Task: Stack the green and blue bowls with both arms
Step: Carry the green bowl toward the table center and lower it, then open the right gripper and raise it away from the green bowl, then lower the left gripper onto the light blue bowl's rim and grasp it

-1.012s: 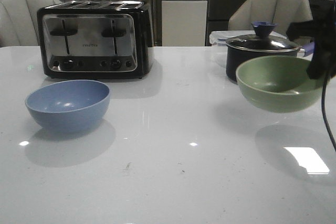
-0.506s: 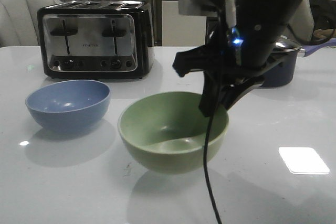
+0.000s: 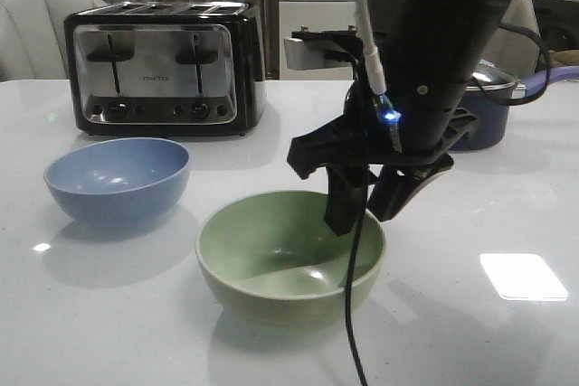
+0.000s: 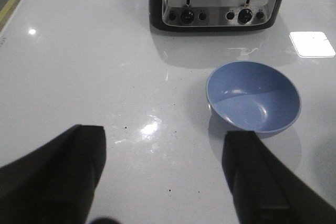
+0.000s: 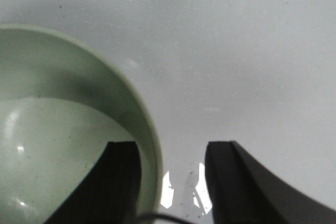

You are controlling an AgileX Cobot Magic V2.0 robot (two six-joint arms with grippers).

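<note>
My left gripper is to close on the rim of the blue bowl [image 3: 49,167] [image 4: 208,91], on the side farthest from the green bowl.
The pale green bowl [image 3: 271,255] stands upright on the white table [image 3: 470,332], front centre. My right gripper [image 3: 371,201] hangs over its right rim, open. One finger [image 5: 118,182] is inside the green bowl [image 5: 52,129], the other finger [image 5: 236,182] outside, and the rim passes between them with a gap on the outer side. The dusty blue bowl [image 3: 118,178] sits empty to the left, in front of the toaster. My left gripper [image 4: 163,177] is open above bare table, with the blue bowl [image 4: 253,98] just beyond one fingertip. It is out of the front view.
A black and chrome toaster [image 3: 163,65] stands at the back left, behind the blue bowl. A dark saucepan [image 3: 484,119] with a purple handle [image 3: 561,74] is at the back right, partly hidden by my right arm. A cable hangs from that arm across the green bowl.
My right arm carried the green bowl from the right side to the front centre and lowered it onto the table. The blue bowl and toaster stayed put.
</note>
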